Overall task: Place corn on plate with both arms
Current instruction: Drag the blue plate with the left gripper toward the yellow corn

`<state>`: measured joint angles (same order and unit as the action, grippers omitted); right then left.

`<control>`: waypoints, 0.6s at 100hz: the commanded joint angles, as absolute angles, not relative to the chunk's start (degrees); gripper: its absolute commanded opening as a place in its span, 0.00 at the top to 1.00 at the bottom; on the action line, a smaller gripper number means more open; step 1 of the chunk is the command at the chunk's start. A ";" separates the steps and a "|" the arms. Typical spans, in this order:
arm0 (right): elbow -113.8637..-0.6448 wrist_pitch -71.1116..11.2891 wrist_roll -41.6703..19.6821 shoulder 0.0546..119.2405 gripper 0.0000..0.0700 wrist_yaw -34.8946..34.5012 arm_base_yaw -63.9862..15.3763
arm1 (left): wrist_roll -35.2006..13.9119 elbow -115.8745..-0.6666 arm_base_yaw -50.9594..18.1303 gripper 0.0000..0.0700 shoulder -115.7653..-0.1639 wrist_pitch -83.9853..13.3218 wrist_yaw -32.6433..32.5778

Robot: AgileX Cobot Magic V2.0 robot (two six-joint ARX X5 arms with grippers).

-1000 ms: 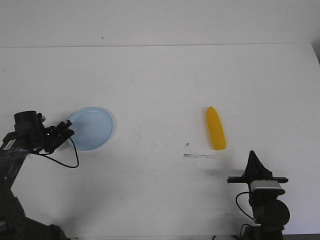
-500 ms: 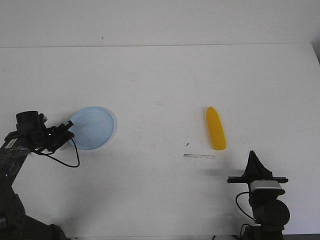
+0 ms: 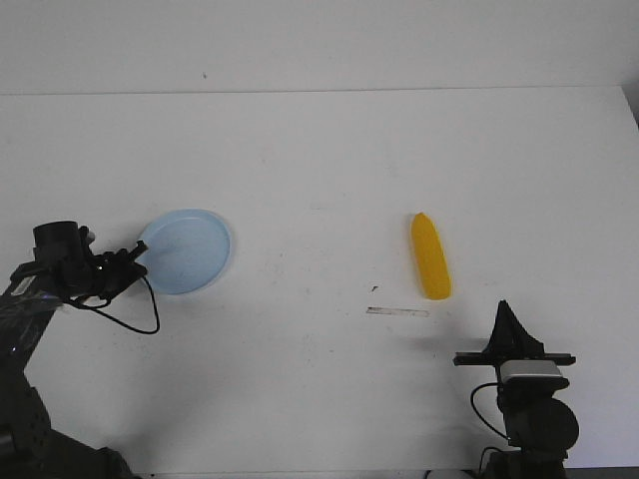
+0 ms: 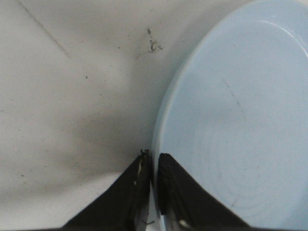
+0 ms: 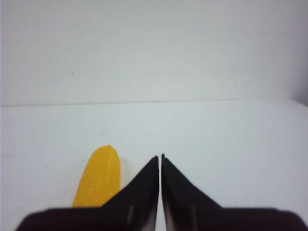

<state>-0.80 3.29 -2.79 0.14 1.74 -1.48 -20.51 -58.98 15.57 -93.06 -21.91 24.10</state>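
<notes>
My left gripper is going to set the pale blue plate down and let go of it on the table (image 3: 318,280) next to the small dark speck.
The pale blue plate (image 3: 190,249) lies flat on the white table at the left. My left gripper (image 3: 135,257) holds its left rim. In the left wrist view one finger sits inside the plate (image 4: 240,120) and the other outside, the left gripper (image 4: 153,155) shut on the thin rim. The yellow corn (image 3: 430,257) lies right of centre, pointed end facing away from me. My right gripper (image 3: 504,307) stands shut and empty near the front edge, just right of the corn's near end. In the right wrist view the corn (image 5: 98,178) shows beside the right gripper (image 5: 160,156).
A thin pale strip (image 3: 397,311) and a small dark speck (image 3: 373,289) lie on the table between the plate and the corn, near the corn's blunt end. The table's back edge (image 3: 319,92) runs across the far side.
The plate and my left gripper have slid a little to the right together. The right arm and the corn have not moved.
</notes>
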 commanded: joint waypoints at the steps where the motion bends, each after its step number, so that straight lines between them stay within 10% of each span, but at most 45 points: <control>1: -0.73 3.97 -2.92 0.05 0.99 1.91 -1.54 | -20.18 -59.92 15.64 1.00 -94.26 -22.28 24.60; 60: -0.73 3.97 -2.92 0.05 0.99 1.91 -1.54 | -23.24 -60.03 -4.45 1.00 -86.39 -18.55 25.41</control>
